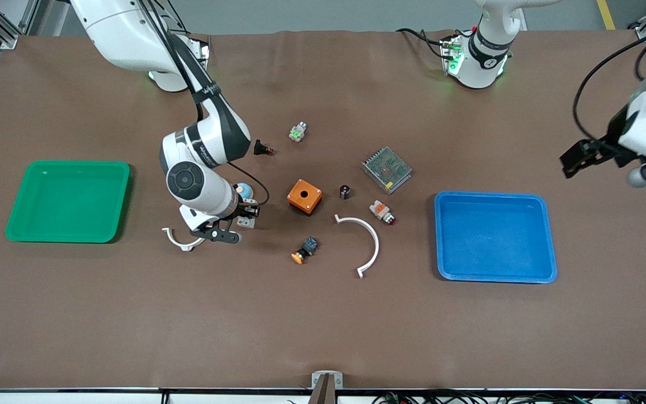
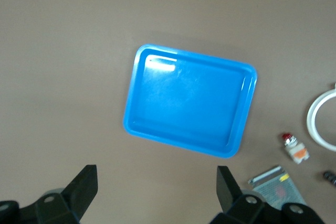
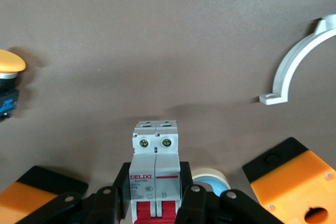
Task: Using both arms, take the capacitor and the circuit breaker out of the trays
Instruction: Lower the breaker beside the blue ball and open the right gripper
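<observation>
Next, my right gripper sets the breaker, now low at the table, down on the bare table [image 1: 250, 219] [image 3: 161, 144] beside the blue-white roll.
The breaker [image 3: 156, 166], white-grey with red levers, sits between my right gripper's [image 3: 155, 195] fingers, which close on its sides. In the front view this gripper [image 1: 247, 215] is low at the table, beside a blue-white roll [image 1: 244, 191], and the breaker [image 1: 246, 220] shows under it. The capacitor [image 1: 345, 192], a tiny black cylinder, stands on the table between the orange box [image 1: 304, 196] and the mesh-covered unit [image 1: 387, 169]. My left gripper [image 1: 572, 160] hangs open and empty in the air by the blue tray [image 1: 494, 275], toward the left arm's end; its fingers [image 2: 86, 182] are wide apart.
A green tray [image 1: 68, 235] lies at the right arm's end. An orange-white push-button [image 1: 382, 212], a large white arc [image 1: 369, 241], a yellow-capped button [image 1: 304, 251], a black red-tipped button [image 1: 263, 149] and a small green-white part [image 1: 298, 132] lie mid-table. A small white arc [image 1: 180, 240] lies by the right gripper.
</observation>
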{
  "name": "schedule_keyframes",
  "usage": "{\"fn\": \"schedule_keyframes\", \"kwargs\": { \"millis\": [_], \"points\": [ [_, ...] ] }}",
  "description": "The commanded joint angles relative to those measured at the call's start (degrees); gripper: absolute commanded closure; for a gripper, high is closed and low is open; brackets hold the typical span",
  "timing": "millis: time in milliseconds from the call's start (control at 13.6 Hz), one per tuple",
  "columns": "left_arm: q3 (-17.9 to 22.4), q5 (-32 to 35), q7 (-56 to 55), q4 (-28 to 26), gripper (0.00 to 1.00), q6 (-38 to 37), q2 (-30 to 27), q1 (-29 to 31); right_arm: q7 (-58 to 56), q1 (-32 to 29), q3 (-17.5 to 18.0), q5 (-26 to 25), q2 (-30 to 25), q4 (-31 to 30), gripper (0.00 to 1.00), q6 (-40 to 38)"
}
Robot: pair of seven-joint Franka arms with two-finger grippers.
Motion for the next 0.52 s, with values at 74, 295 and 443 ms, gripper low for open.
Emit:
{"fn": "schedule_keyframes", "kwargs": {
  "millis": [74,295,443],
  "points": [
    [5.13,-6.39,3.62,-1.76,0.00,-3.55,-3.30,-2.58,0.03,0.75,-0.79,1.47,2.53,2.66,0.76,-0.09],
    [4.79,-6.84,3.98,-1.94,0.00,-3.72,-4.27,-1.45,0.02,0.75,-0.71,1.38,3.33,2.75,0.75,-0.09],
    [4.43,-6.93,4.25,-1.94,0.00,-4.51,-5.32,-1.53,0.02,0.84,-0.80,1.30,3.94,3.10,0.75,0.35]
  ]
}}
